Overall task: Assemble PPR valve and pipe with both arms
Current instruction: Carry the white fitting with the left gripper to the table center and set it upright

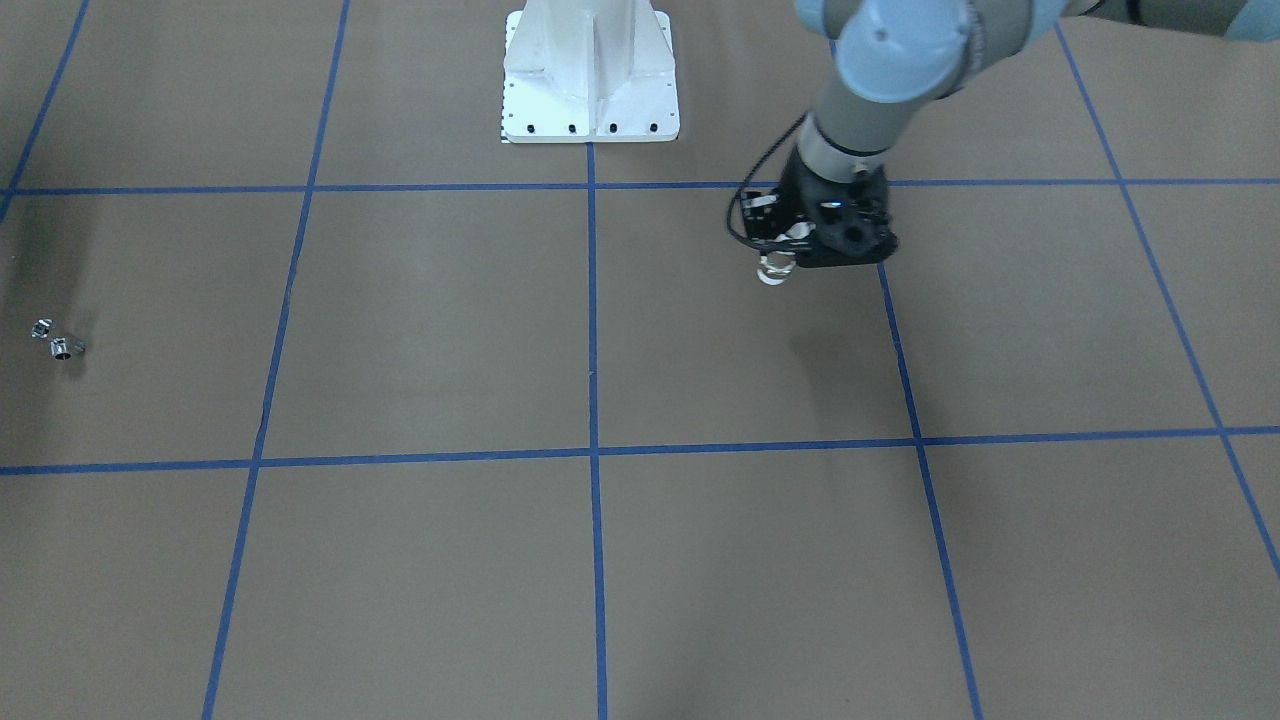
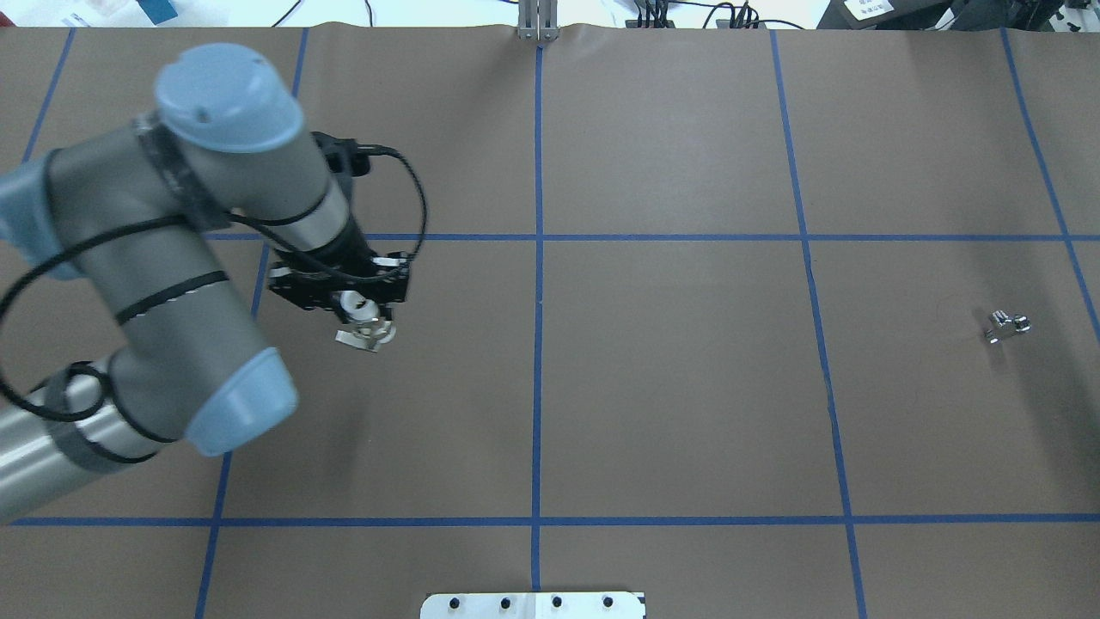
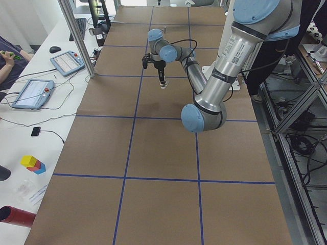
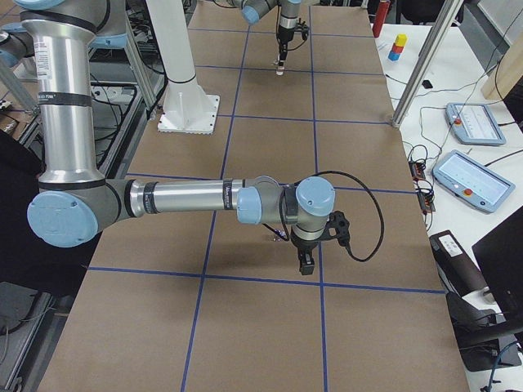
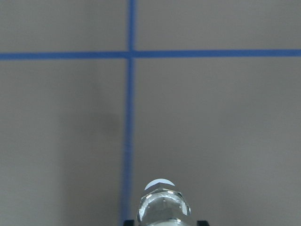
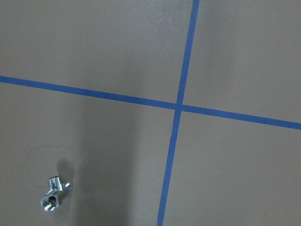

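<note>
The PPR valve will go down from my left gripper onto the blue line (image 1: 595,389) below the white pedestal, just before the next crossing.
My left gripper (image 1: 778,258) is shut on the PPR valve (image 1: 774,267), a stubby white piece with metal bands, and holds it above the brown table. The valve (image 2: 368,325) points toward the table's middle in the overhead view, and its open end (image 5: 162,207) fills the bottom of the left wrist view. The pipe (image 2: 1005,325), a tiny chrome fitting, lies alone on the table at the far right. It also shows as the pipe (image 1: 58,342) and the pipe (image 6: 54,194). My right gripper (image 4: 306,263) hangs low near it; I cannot tell whether it is open or shut.
The white bolted pedestal (image 1: 590,80) stands at the robot's side of the table. Blue tape lines (image 2: 539,344) divide the brown surface into squares. Side benches carry tablets (image 4: 474,175), cables and a red cylinder (image 3: 15,217). A person's arm (image 3: 7,56) rests there.
</note>
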Available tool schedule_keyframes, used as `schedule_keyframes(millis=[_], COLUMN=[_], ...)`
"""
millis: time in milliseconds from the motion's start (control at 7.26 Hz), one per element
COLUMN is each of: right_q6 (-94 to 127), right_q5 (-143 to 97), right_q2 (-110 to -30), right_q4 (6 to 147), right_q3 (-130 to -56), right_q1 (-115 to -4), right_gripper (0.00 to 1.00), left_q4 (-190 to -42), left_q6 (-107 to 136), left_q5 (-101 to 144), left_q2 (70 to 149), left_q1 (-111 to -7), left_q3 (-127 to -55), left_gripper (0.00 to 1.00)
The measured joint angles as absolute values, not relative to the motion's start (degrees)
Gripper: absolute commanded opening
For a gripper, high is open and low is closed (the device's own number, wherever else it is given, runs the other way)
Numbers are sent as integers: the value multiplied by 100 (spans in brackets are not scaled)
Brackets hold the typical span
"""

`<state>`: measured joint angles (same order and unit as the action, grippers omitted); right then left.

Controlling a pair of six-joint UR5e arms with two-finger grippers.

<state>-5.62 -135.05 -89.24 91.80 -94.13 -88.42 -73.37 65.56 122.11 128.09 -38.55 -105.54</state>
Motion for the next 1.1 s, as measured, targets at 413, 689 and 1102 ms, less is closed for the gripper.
schedule_keyframes(millis=[413,689,1102], right_q6=[-566,-571,-572], right_q5=[-13521,-13513,-13523], right_q2=[-8912,-8961,-9005], right_q4=[9140,9134,9130], right_q3=[-9412,-9391,-9413], right_q1=[-8839,-8835,-8833], right_gripper=[99,99,99], left_q4=[-7626,-8209,-8819], left_q6=[7127,7276,7283], left_q5=[11932,11839,11745], left_q2=[14380,14804,15061], left_q1=[-3505,-3455,-3446], left_q3=[-8893,-8059,-7254], left_gripper=[0,0,0])
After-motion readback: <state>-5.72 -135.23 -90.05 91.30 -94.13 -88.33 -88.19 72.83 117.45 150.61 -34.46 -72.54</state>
